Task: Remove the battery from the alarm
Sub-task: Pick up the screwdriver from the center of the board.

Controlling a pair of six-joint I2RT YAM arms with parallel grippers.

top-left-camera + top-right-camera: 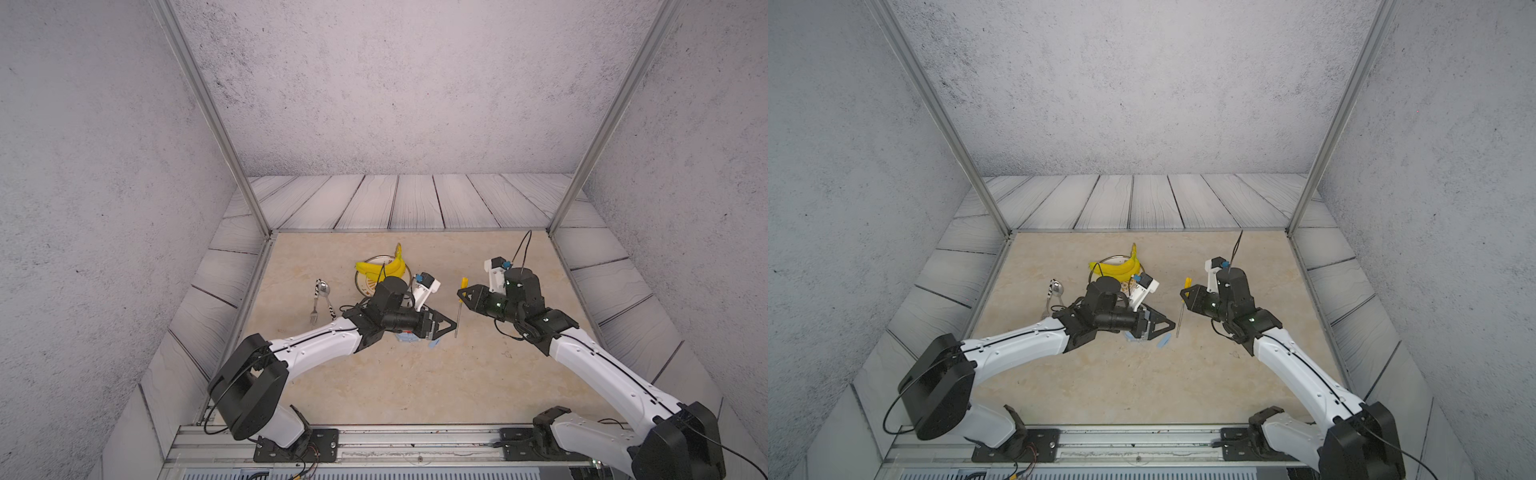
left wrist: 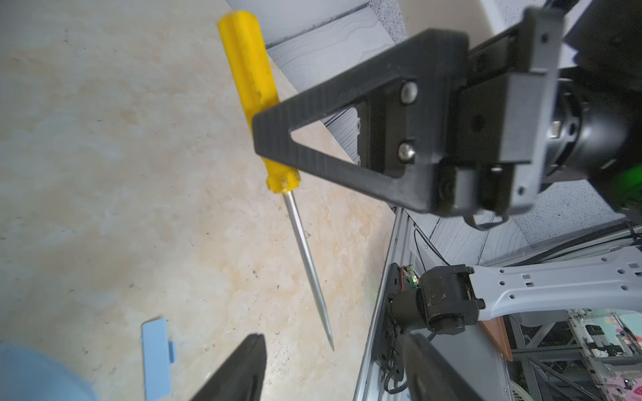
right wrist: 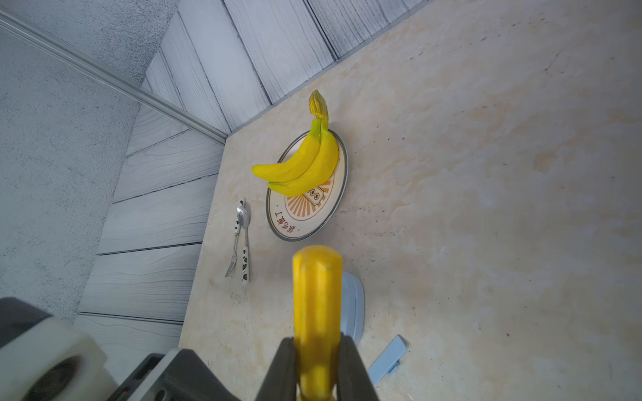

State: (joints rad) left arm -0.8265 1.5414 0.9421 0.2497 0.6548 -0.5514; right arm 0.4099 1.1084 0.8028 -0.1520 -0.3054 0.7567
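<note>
The screwdriver's stem lies crosswise to the robot's right gripper, so the left gripper will hold the stem at an angle while the right gripper takes the screwdriver's handle [image 1: 464, 282] before reaching the battery.
The light-blue alarm [image 1: 406, 337] lies on the table, mostly covered by my left gripper [image 1: 446, 324]; it also shows as a blue shape [image 3: 353, 305] behind the screwdriver handle. The left gripper [image 2: 335, 338] is open and holds nothing. The alarm's loose blue cover [image 2: 157, 359] lies on the table beside it. My right gripper [image 3: 318, 340] is shut on the yellow handle of the screwdriver [image 3: 318, 295], whose thin metal shaft [image 2: 309, 270] points down toward the table just right of the left gripper. The battery is hidden.
A plate [image 3: 278, 229] with bananas [image 3: 302, 166] sits behind the left arm. Left of the plate, near the table's left edge, lie a spoon and fork [image 3: 239, 239]. Walls enclose the table on three sides.
</note>
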